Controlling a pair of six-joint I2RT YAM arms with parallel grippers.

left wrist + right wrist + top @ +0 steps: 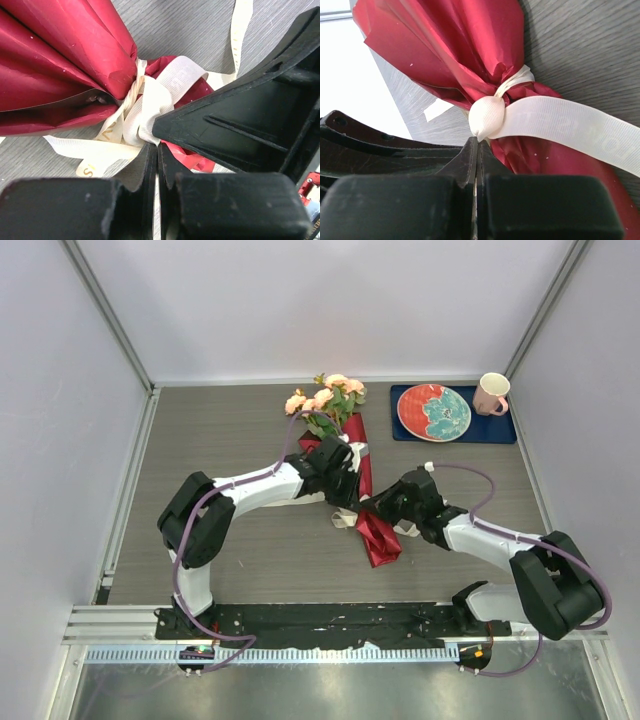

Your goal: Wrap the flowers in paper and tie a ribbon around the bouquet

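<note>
The ribbon's bulging fold is pinched only at its outer edge by my left gripper, so that gripper should open and take the fold closer to the twisted ribbon round the paper [132, 98].
The bouquet lies on the table with its peach-pink flowers [325, 395] at the far end and the dark red paper [378, 538] wrapped round the stems as a cone. The cream ribbon [345, 520] is tied round the paper's narrow waist. My left gripper [345, 495] is shut on a ribbon [150, 107] loop at the knot, its tips [157, 146] pinching the fabric beside the paper [60, 55]. My right gripper [378, 508] faces it from the right. Its tips [477, 141] are shut on a bulging loop of ribbon [487, 117] against the paper [460, 45].
A red and teal plate [434, 412] sits on a dark blue mat [500, 430] at the back right, with a pink mug [491, 393] beside it. White walls enclose the table on three sides. A loose ribbon tail [570, 130] trails to the right.
</note>
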